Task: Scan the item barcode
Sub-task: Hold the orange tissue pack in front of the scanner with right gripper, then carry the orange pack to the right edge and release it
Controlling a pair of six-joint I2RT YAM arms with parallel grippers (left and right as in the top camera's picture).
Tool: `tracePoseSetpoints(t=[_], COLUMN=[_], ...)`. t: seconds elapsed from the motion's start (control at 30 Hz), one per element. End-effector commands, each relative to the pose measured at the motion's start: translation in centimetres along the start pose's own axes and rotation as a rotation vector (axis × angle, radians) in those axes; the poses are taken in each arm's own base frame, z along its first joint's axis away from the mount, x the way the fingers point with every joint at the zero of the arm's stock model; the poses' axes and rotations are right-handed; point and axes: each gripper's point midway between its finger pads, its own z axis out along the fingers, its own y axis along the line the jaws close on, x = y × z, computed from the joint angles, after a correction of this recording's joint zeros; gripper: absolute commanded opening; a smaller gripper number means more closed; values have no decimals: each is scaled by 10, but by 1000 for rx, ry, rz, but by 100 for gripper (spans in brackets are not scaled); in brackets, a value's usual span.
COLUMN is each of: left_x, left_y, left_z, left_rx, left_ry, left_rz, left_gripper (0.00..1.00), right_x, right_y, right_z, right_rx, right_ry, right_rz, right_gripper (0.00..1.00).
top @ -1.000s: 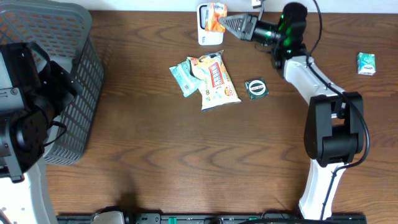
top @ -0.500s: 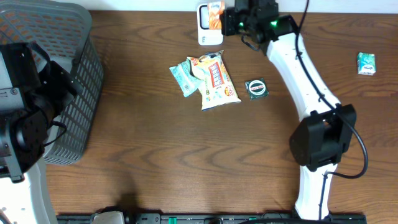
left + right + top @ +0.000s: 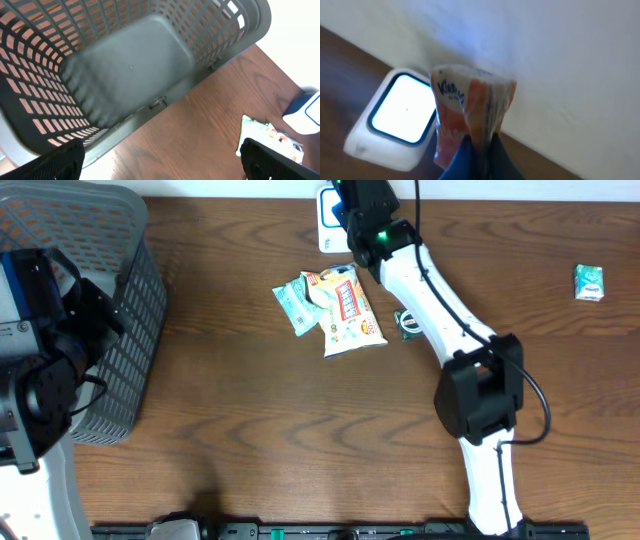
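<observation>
Next, I release the Kleenex tissue pack on the table [image 3: 603, 328] with my right gripper, near the small green pack's near side.
An orange and white Kleenex tissue pack [image 3: 470, 107] is the item, and my right gripper [image 3: 479, 150] is shut on its lower edge between blue fingers [image 3: 457, 162]. The pack hangs upright just right of the white scanner [image 3: 400, 115], whose window glows. From overhead the right wrist [image 3: 368, 215] covers the pack and the right part of the scanner [image 3: 325, 225] at the table's far edge. My left gripper [image 3: 162, 165] stands open and empty over the table beside the grey basket [image 3: 125, 75].
Snack bags [image 3: 348, 308] and a teal packet [image 3: 293, 305] lie mid-table. A square dark green packet with a round white label [image 3: 408, 325] shows partly under the right arm. A small green pack [image 3: 588, 282] sits far right. The basket [image 3: 110, 300] fills the left side.
The right arm has swung left along the back edge, keeping the tissue pack at the scanner. The left arm has not moved.
</observation>
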Motion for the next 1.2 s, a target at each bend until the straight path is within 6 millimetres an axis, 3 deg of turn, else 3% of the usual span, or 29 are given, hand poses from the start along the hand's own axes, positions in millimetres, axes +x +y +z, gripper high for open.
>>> tracePoseSetpoints(t=[0.0, 0.1, 0.4, 0.77, 0.9, 1.07, 1.17], left_x=[-2, -2, -2, -2, -2, -2, -2], left_y=[1, 1, 1, 1, 1, 1, 1], left_z=[-1, -1, -1, -1, -1, -1, -1], left_rx=[-3, -4, -4, -4, -3, -4, -4], left_ry=[-6, -5, -5, -5, -6, -5, -5], left_rz=[-14, -13, -13, -13, -14, -13, -13], left_gripper=[98, 98, 98, 98, 98, 98, 98], right_x=[-13, -17, 20, 21, 15, 5, 11], right_y=[7, 15, 53, 63, 40, -5, -38], right_z=[13, 24, 60, 62, 60, 46, 37], right_rx=[-1, 10, -17, -42, 62, 145, 156], right_ry=[-84, -134, -100, -111, -90, -74, -33], right_rz=[-131, -207, -400, -433, -330, -136, -42], right_gripper=[1, 1, 1, 1, 1, 1, 1])
